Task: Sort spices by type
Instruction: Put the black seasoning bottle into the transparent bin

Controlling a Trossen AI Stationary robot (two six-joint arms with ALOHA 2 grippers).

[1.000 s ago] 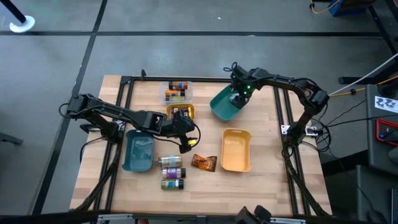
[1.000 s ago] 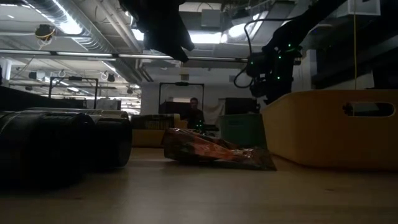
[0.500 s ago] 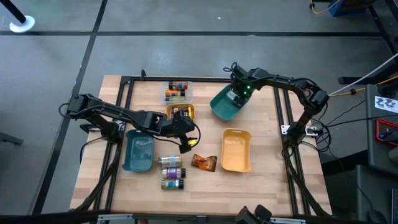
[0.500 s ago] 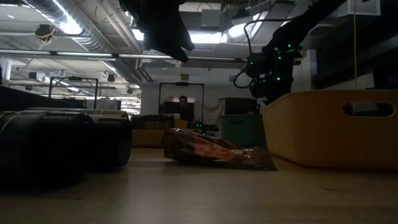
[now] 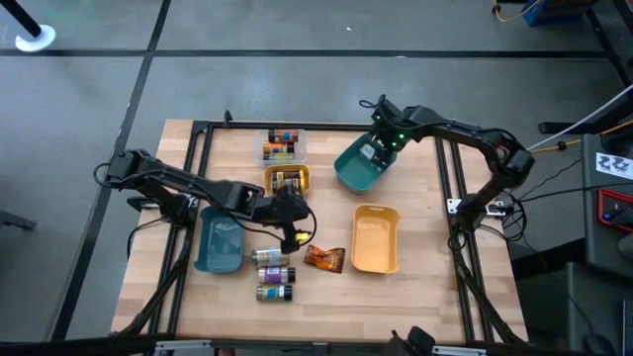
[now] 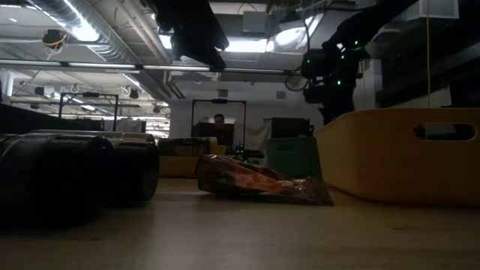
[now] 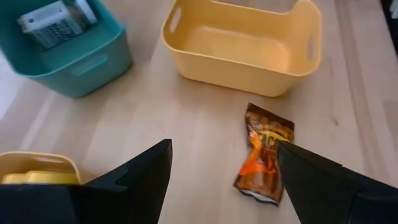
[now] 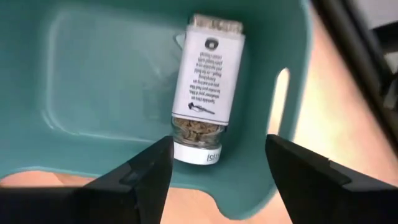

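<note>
The robot's left gripper should close on the labelled body (image 5: 268,294) of the dark-capped jar nearest the table's front edge, next to the purple-labelled jar.
My left gripper (image 5: 295,229) (image 7: 222,149) is open and hovers above the table between the small yellow tray and the orange-brown packet (image 7: 264,163) (image 5: 323,259), which lies flat on the wood. My right gripper (image 5: 380,150) (image 8: 217,142) is open above the teal tray (image 5: 358,170), where a white-labelled jar (image 8: 208,93) lies on its side. Two dark-capped jars (image 5: 272,257) (image 5: 275,292) lie on the table near the front. More jars sit in the clear tray (image 5: 280,145) and the small yellow tray (image 5: 287,180).
A large yellow tray (image 5: 376,237) (image 7: 245,43) stands right of the packet, and a blue tray (image 5: 220,242) left of the loose jars. A dark metal frame (image 5: 203,129) runs round the table top. A person (image 6: 219,124) shows far off in the room.
My right gripper has risen from the teal tray and drawn a little toward the far right. My left gripper has shifted slightly toward the near edge, closer to the packet.
</note>
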